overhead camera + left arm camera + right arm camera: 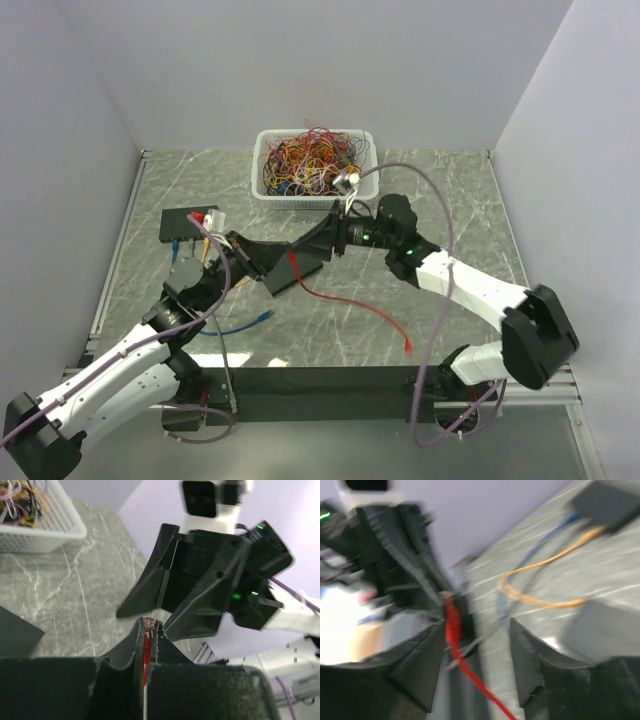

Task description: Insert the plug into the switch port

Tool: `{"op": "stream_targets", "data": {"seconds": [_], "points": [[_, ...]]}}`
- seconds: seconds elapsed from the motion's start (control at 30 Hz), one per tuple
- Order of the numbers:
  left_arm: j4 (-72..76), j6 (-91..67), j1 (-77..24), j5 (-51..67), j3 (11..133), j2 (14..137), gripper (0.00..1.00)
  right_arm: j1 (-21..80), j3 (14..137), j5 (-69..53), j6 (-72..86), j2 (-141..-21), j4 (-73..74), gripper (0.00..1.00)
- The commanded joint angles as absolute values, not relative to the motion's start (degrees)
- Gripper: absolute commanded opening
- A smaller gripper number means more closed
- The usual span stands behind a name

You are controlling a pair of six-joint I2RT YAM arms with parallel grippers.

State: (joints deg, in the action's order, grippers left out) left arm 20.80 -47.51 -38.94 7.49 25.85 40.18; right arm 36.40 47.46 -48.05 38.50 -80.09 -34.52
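Observation:
My right gripper will grab the plug's red sleeve (453, 621) behind the plug's clear end, which my left gripper's fingers cover, so that end can go into the port.
The plug (146, 625) is the clear tip of a red cable (345, 300), and my left gripper (148, 623) is shut on it, the tip poking out between the fingertips. In the top view this left gripper (283, 262) is held over the middle of the table. My right gripper (318, 245) faces it nose to nose. In the right wrist view the right gripper (476, 625) is open, and the red cable (454, 630) runs loose between its fingers. The black switch (185, 224) lies at the far left, and its ports cannot be made out.
A white basket (262, 190) full of tangled cables stands at the back centre. An orange cable (545, 597) and a blue cable (240, 325) lead from the switch across the marble top. The red cable's far end (408, 349) lies near the front rail.

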Motion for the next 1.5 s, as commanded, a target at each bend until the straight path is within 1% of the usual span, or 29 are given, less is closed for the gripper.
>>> {"op": "stream_targets", "data": {"seconds": [0.0,0.07,0.1,0.13,0.17,0.23,0.4,0.67,0.8,1.0,1.3,1.47], "points": [[14.8,-48.9,-40.3,2.8,30.4,39.0,0.00,37.1,55.1,-28.6,20.4,-73.0,-9.7,0.63],[13.5,-49.6,-40.6,0.4,31.4,39.8,0.00,38.4,55.9,-24.4,18.6,-70.9,-5.1,0.63],[12.3,-50.3,-40.7,0.2,31.7,40.2,0.01,40.5,56.7,-19.2,16.7,-70.5,-3.6,0.63],[11.9,-50.7,-40.9,0.2,32.3,40.6,0.00,41.8,57.0,-16.8,15.7,-70.1,-2.2,0.63],[11.7,-51.1,-41.1,-1.6,32.3,41.6,0.00,42.8,57.6,-15.1,14.4,-69.9,-0.5,0.63],[13.3,-51.6,-41.4,-1.5,31.8,42.4,0.01,45.5,57.5,-12.3,13.9,-69.9,-0.4,0.63],[13.9,-52.3,-42.8,-2.6,32.3,45.4,0.01,47.5,56.8,-12.2,13.1,-70.4,-0.4,0.61],[12.8,-51.6,-44.4,-5.4,32.9,45.1,0.01,48.0,56.2,-12.4,12.1,-70.1,-0.4,0.58],[11.5,-51.6,-44.5,-6.0,33.6,45.6,0.00,48.1,54.8,-17.2,12.3,-69.6,-1.3,0.56],[11.3,-51.4,-44.7,-6.9,33.8,45.4,0.01,48.3,51.3,-21.3,12.7,-67.4,-4.2,0.55],[11.9,-51.6,-44.9,-6.8,33.7,45.9,0.01,49.1,51.4,-19.8,14.1,-68.8,-5.5,0.55],[11.9,-51.6,-45.2,-6.9,33.7,45.8,0.01,49.7,53.7,-18.4,14.1,-70.5,-4.9,0.54]]}}
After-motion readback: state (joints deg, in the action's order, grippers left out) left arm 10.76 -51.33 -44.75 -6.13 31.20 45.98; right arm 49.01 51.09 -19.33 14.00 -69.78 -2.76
